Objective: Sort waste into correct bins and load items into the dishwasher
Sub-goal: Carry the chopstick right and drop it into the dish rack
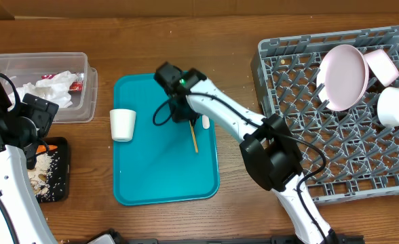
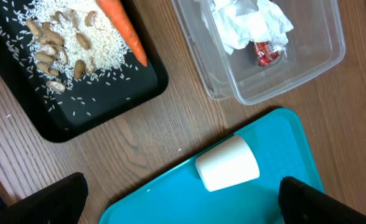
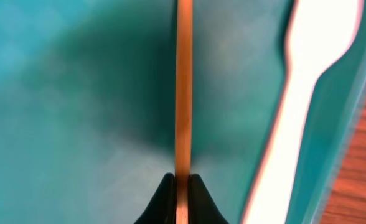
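Next, my right gripper lays the thin wooden stick down inside the grey dish rack, along the rack's side [image 1: 275, 95] facing the teal tray.
My right gripper [image 1: 184, 115] is shut on a thin wooden stick [image 3: 183, 87] lying on the teal tray [image 1: 165, 176]; the jaws [image 3: 183, 186] pinch its near end. A white fork [image 3: 295, 112] lies just right of it by the tray's rim. A small white cup [image 2: 227, 163] lies on its side at the tray's left edge. My left gripper [image 2: 183, 199] is open and empty, left of the teal tray. The clear tub [image 2: 282, 81] holds napkins [image 2: 248, 22] and a red wrapper [image 2: 269, 53]. The black tray [image 2: 108, 102] holds a carrot [image 2: 122, 26] and rice-and-nut scraps [image 2: 65, 37].
The grey dish rack [image 1: 301, 88] at the right holds a pink plate [image 1: 343, 76], a pink bowl [image 1: 383, 66] and a white bowl [image 1: 395, 106]. Bare wood lies between the teal tray and the rack.
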Controlling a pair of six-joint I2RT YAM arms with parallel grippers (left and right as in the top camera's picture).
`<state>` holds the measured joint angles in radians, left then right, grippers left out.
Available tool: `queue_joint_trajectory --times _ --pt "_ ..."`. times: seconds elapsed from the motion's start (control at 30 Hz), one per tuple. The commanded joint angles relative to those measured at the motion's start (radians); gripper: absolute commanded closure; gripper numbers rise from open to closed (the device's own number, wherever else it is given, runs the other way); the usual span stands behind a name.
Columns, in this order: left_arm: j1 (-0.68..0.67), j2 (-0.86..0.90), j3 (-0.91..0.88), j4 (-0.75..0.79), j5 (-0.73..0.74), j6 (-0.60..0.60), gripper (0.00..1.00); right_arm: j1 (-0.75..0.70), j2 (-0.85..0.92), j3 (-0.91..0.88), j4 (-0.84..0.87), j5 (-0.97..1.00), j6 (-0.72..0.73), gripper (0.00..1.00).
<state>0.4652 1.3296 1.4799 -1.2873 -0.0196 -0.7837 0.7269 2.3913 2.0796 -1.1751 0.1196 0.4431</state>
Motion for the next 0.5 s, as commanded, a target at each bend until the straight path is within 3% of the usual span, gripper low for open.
queue_joint_trajectory --times 0.0,0.13,0.23,0.37,0.47 --pt "0.0 0.004 0.008 0.002 -0.007 -0.009 0.0 -0.054 -0.034 0.213 -0.093 -0.008 -0.005 0.96" --pt "0.0 0.004 0.008 0.002 -0.007 -0.009 0.0 -0.163 -0.064 0.417 -0.275 0.002 -0.071 0.96" --pt "0.0 0.004 0.008 0.002 -0.007 -0.009 0.0 -0.296 -0.086 0.521 -0.408 -0.019 -0.304 0.96" --pt "0.0 0.004 0.008 0.002 -0.007 -0.009 0.0 -0.448 -0.09 0.522 -0.518 -0.09 -0.467 0.96" --pt "0.0 0.005 0.008 0.002 -0.007 -0.009 0.0 -0.579 -0.089 0.495 -0.519 -0.189 -0.475 0.96"
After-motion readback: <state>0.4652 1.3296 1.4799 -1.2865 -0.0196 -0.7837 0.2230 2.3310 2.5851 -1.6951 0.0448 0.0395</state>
